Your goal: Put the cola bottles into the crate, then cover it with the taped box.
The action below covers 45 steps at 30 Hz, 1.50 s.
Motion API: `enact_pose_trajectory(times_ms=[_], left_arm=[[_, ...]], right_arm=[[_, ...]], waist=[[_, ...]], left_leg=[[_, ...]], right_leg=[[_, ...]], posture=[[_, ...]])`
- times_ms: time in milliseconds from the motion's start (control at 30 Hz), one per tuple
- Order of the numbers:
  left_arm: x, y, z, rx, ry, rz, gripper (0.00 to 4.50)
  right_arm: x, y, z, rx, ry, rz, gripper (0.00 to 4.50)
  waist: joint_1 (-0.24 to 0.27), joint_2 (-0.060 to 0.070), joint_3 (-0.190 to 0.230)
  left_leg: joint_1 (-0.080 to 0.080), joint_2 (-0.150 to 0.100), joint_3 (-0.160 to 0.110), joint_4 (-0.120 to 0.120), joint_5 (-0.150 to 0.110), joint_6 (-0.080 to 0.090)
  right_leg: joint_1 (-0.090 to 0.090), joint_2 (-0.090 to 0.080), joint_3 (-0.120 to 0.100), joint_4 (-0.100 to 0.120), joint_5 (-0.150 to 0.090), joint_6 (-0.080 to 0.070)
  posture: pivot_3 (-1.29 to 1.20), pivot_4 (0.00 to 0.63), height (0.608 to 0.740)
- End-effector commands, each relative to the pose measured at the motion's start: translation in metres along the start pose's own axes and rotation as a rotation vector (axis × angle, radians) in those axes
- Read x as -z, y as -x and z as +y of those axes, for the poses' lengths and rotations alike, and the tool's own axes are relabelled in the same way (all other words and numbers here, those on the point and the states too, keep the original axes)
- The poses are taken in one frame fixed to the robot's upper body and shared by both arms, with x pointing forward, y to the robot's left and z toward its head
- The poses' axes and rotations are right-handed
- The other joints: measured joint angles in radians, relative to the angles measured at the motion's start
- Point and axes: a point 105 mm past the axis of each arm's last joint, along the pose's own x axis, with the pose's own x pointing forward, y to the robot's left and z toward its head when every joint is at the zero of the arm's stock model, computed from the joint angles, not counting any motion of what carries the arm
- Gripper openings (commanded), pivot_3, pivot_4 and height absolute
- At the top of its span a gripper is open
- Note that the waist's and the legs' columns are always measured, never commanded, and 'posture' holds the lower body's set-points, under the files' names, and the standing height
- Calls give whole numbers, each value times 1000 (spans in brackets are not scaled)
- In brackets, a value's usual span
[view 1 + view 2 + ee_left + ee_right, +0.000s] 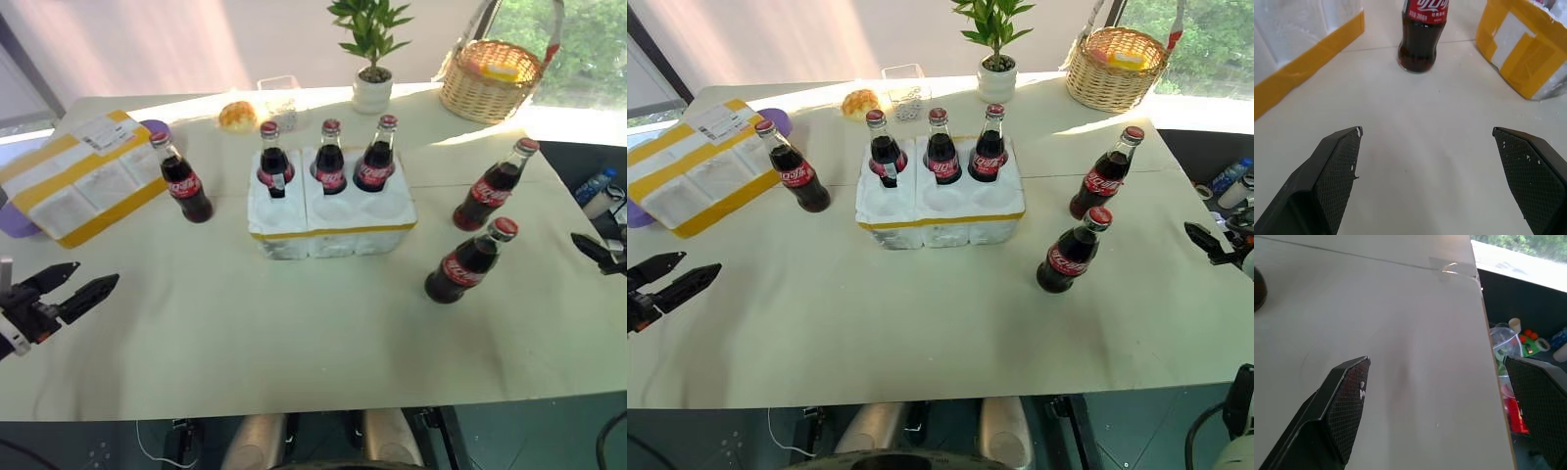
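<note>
Next, I close my left gripper on the red label (184, 186) (1426, 11) of the cola bottle standing between the taped box and the crate.
The crate (331, 220), a low white foam block with a yellow band, sits mid-table. Three cola bottles (330, 157) stand in its far row; the near holes are empty. One loose cola bottle (183, 181) stands left of the crate and two (495, 186) (468, 262) stand to its right. The taped box (83, 176) lies at the far left. My left gripper (86, 279) hovers open and empty at the table's left edge, facing the left bottle (1420, 34) between taped box (1298, 49) and crate (1520, 49). My right gripper (1205, 240) stands open and empty at the right edge.
A potted plant (370, 59), a wicker basket (490, 78), a bread roll (237, 116) and a clear container (279, 93) line the far side. A purple object (15, 220) lies under the taped box. Clutter (1520, 342) sits below the table's right edge.
</note>
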Motion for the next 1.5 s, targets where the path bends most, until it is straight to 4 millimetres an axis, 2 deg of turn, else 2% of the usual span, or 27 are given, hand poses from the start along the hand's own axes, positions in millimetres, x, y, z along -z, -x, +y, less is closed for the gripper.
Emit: enact_pose_trajectory(times_ms=[33,167,500,633,900,1067,1267,1367,1433,1500], left_arm=[[-15,-9,2,25,-63,-17,4452],[-27,-31,5,72,-84,-37,4452],[-48,-108,11,161,-133,-65,4452],[-52,-135,11,166,-138,-75,4452],[-54,-167,7,189,-144,-78,4452],[-55,-182,2,200,-129,-90,4452],[-54,-195,3,164,-113,-99,4452],[-57,-195,3,180,-106,-115,3617],[-58,-195,3,186,-106,-117,2803],[-62,-194,2,199,-90,-125,2806]], right_arm=[[-42,12,-6,-54,37,-102,4500],[-62,21,7,-220,46,-104,4500],[-140,78,46,-566,99,-188,4500],[-173,97,72,-654,126,-264,4500],[-207,125,126,-820,185,-339,4500],[-216,131,151,-895,190,-372,4500],[-211,127,172,-957,195,-364,4500],[-208,123,178,-963,193,-368,4500],[-208,121,179,-964,189,-371,4500],[-206,119,180,-962,184,-371,4500]], waist=[[0,1,0],[2,1,0],[3,3,0],[0,3,0],[7,2,0],[9,1,0],[17,-1,1],[23,-1,1],[26,-2,1],[26,-2,1]], left_leg=[[0,0,0,0,0,0],[0,0,0,0,0,0],[0,-1,0,0,0,0],[0,-1,0,0,0,0],[-4,-2,0,1,0,0],[-4,-1,0,2,0,0],[-5,-2,0,3,0,0],[-5,-2,1,3,0,0],[-5,-2,1,3,0,0],[-5,-2,1,3,0,0]], right_leg=[[0,0,0,0,0,0],[0,1,0,1,0,0],[-2,1,-2,2,3,5],[-2,0,-2,2,3,5],[-5,-1,-2,3,4,7],[-5,-2,-2,3,4,7],[-5,-2,-3,3,5,8],[-5,-2,-3,4,5,8],[-5,-2,-3,4,5,8],[-5,-2,-3,4,5,8]], posture=[[0,150,740],[0,150,740],[0,150,740],[0,150,740],[0,150,740],[0,150,740],[0,150,740],[0,150,740],[0,150,740],[0,150,740]])
